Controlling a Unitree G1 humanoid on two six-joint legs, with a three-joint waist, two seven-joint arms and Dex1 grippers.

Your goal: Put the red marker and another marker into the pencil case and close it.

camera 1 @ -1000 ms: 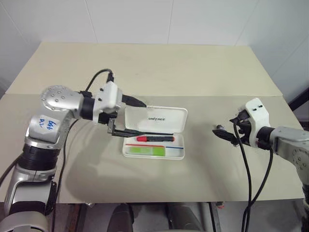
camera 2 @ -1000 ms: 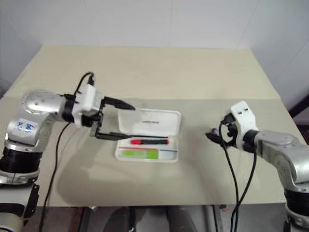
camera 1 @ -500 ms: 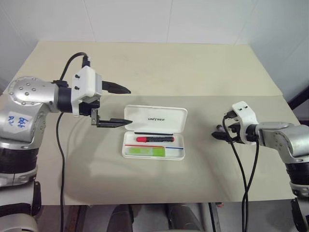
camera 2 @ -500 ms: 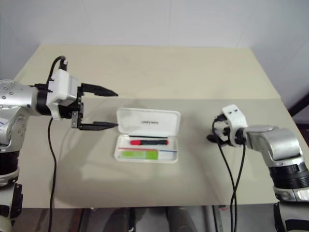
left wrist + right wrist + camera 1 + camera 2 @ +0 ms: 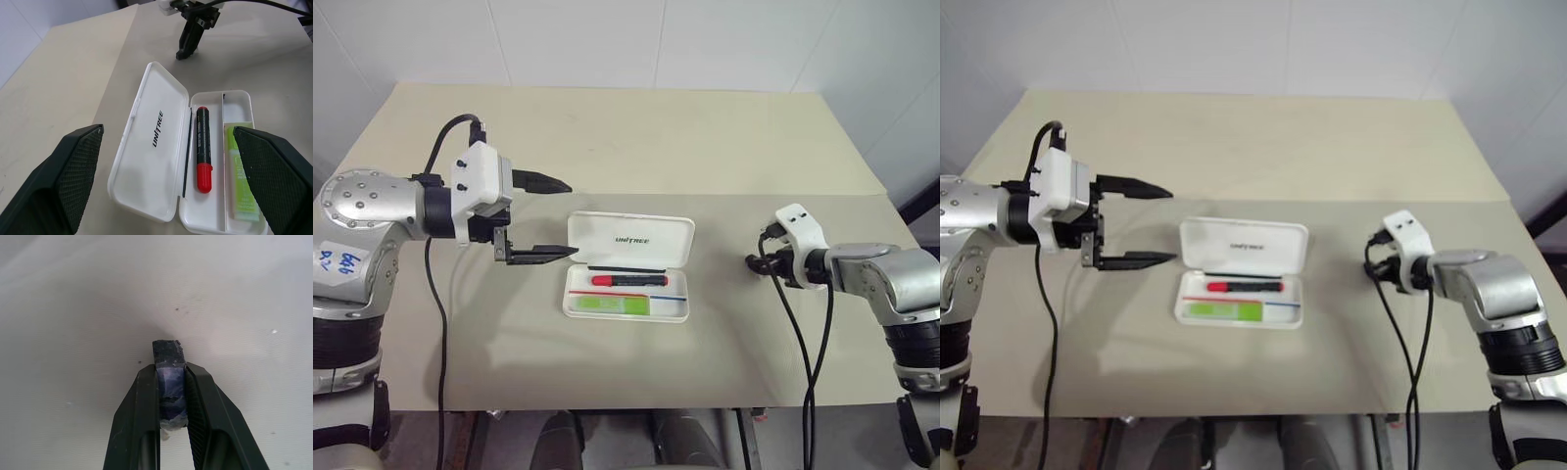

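Note:
My right gripper has the small dark-blue bit. It will let go of it in the case's small empty compartment [image 5: 666, 307] beside the lime-green highlighter.
The white pencil case [image 5: 628, 238] lies open in the middle of the table, its lid flat on the far side. In its tray the red marker [image 5: 626, 281] lies along the far compartment. The lime-green highlighter [image 5: 610, 305] lies in the near compartment. My left gripper [image 5: 573, 217] hovers open just left of the case, level with the lid, holding nothing. My right gripper [image 5: 752, 262] is well to the right of the case, low over the table and shut. A small dark-blue bit [image 5: 168, 360] sits between its fingertips [image 5: 145, 382]; I cannot tell whether it belongs to a finger.
The beige table [image 5: 607, 137] has free room behind and in front of the case. Black cables hang from both wrists, the right one [image 5: 818, 343] past the table's front edge. A white wall rises behind the table.
My left gripper has drawn back from the case's left side, leftward and a little up, still open. My right gripper has dipped toward the table and shut.

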